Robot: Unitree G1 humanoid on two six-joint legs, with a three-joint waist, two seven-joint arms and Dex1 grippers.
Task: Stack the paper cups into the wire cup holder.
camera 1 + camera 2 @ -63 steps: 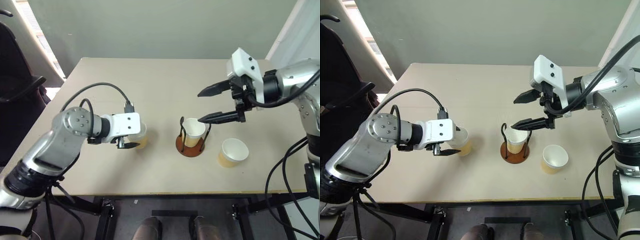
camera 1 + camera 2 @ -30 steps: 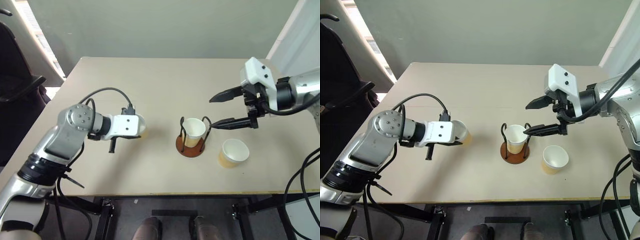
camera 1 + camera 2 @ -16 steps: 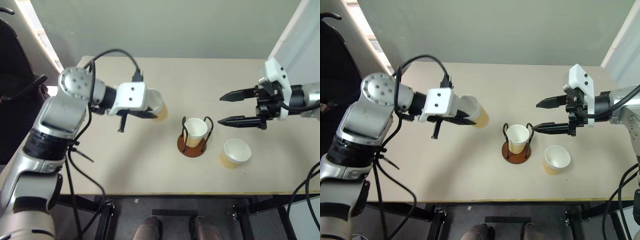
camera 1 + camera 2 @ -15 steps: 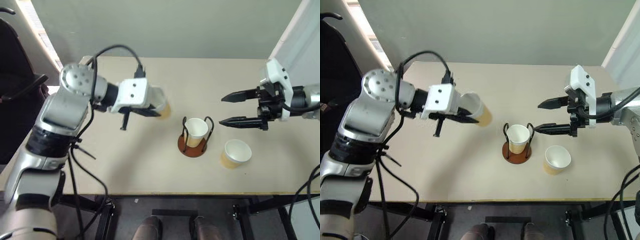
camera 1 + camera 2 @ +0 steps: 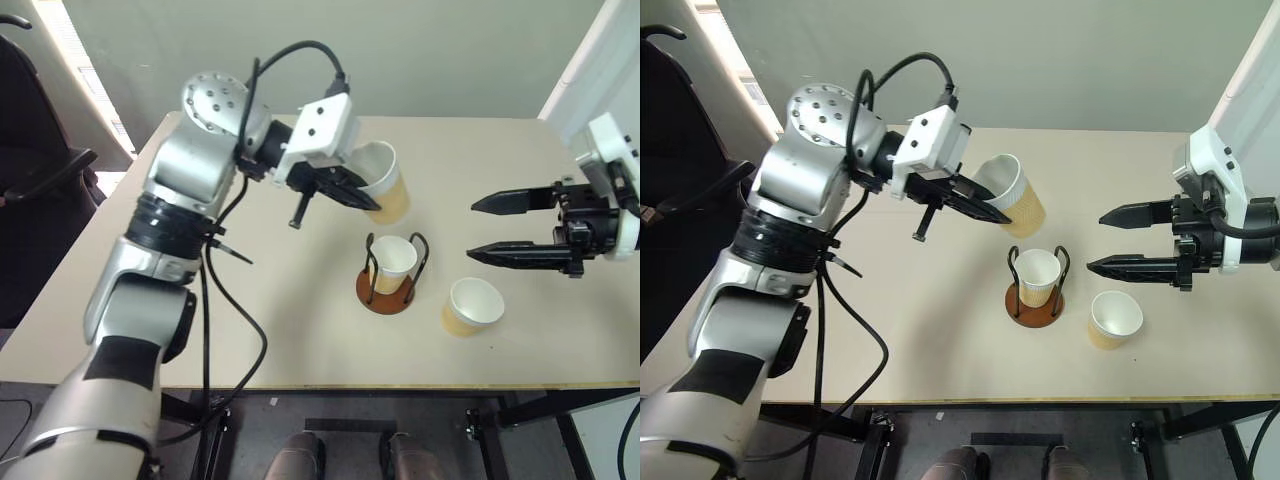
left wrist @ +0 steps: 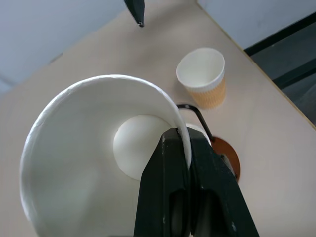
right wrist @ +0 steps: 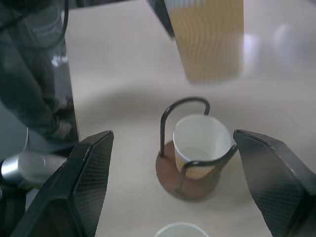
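Note:
The robot's left gripper needs to release the tan paper cup, now tilted above the wire cup holder, inside the cup standing (image 5: 395, 260) between the holder's wire loops.
My left gripper (image 5: 362, 198) is shut on the rim of a tan paper cup (image 5: 383, 182). It holds the cup tilted in the air, just behind and above the wire cup holder (image 5: 387, 291). The left wrist view shows both black fingers (image 6: 170, 168) pinching the cup's white rim, one inside and one outside. A second paper cup (image 5: 390, 258) stands upright inside the holder's wire loops. A third cup (image 5: 469, 306) stands on the table to the holder's right. My right gripper (image 5: 471, 232) hovers open to the right of the holder, above that third cup, pointing at the holder (image 7: 190, 180).
The beige table (image 5: 300, 330) has its front edge close below the holder. A black chair (image 5: 30, 150) stands off the left side. A black cable (image 5: 225, 300) hangs from my left arm over the table's left part.
My left arm has lifted the cup off the table and carried it right, to above the holder. My right gripper has drawn back to the right, still open.

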